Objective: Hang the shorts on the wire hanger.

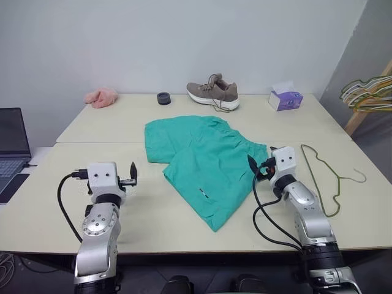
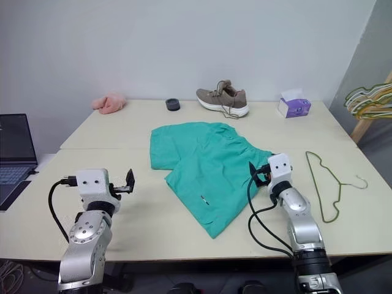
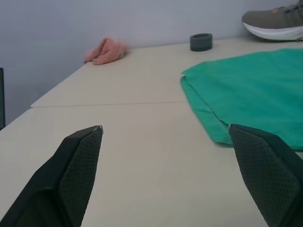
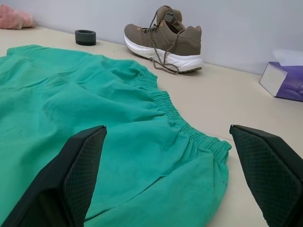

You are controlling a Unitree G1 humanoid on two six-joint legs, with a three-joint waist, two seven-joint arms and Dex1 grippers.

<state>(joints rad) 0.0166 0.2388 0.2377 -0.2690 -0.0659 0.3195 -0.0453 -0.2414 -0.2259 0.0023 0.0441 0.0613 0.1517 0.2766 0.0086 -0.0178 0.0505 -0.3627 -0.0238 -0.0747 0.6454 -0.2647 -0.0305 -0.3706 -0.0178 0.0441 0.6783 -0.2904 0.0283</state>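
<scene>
Next, the left gripper closes on the near corner of the teal-green shorts (image 1: 214, 220), near the small striped tag.
The teal-green shorts (image 1: 202, 158) lie flat on the middle of the table (image 1: 92, 131), with the gathered waistband toward the right. To their right, the thin dark olive wire hanger (image 1: 323, 177) lies flat, hook pointing right. My right gripper (image 4: 168, 128) is open and empty. It hovers above the shorts' right edge, by the waistband (image 4: 189, 130), pointing across the fabric. My left gripper (image 3: 165, 128) is also open and empty. It is over bare table to the left of the shorts, with one black finger (image 1: 133, 171) showing beside its white wrist block.
Along the far table edge stand a brown shoe (image 1: 214, 93), a purple tissue box (image 1: 285, 99), a black tape roll (image 1: 163, 98) and a pink fluffy cloth (image 1: 101, 97). A laptop (image 1: 12, 141) sits at the left. Pastel hangers (image 1: 369, 93) hang on a wooden rack at the right.
</scene>
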